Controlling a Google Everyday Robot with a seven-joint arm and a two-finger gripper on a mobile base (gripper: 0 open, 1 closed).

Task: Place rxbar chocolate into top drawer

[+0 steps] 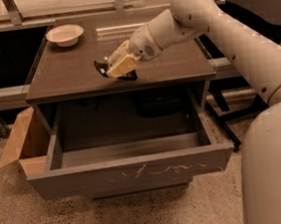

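Observation:
I will release the rxbar chocolate, now held over the countertop's front part, on the open top drawer's bottom (pixel 111 140), slightly toward the cardboard box's side.
The rxbar chocolate (pixel 101 66), a flat black bar, sits between the tan fingers (pixel 121 65) of my gripper (pixel 115 66), over the front part of the dark countertop (pixel 71 71). The gripper is shut on the bar, and its dark ends stick out to the left and below the fingers. I cannot tell whether the bar still touches the counter. The top drawer (pixel 152 172) is pulled wide open below the counter's front edge. Its grey front panel has whitish scratches, and a black object shows inside it at the back right.
A white bowl (pixel 65 35) stands at the counter's back left. A brown cardboard box (pixel 19 142) leans on the floor left of the drawer. A dark stand with legs (pixel 231 114) is on the right. My arm and body fill the right side.

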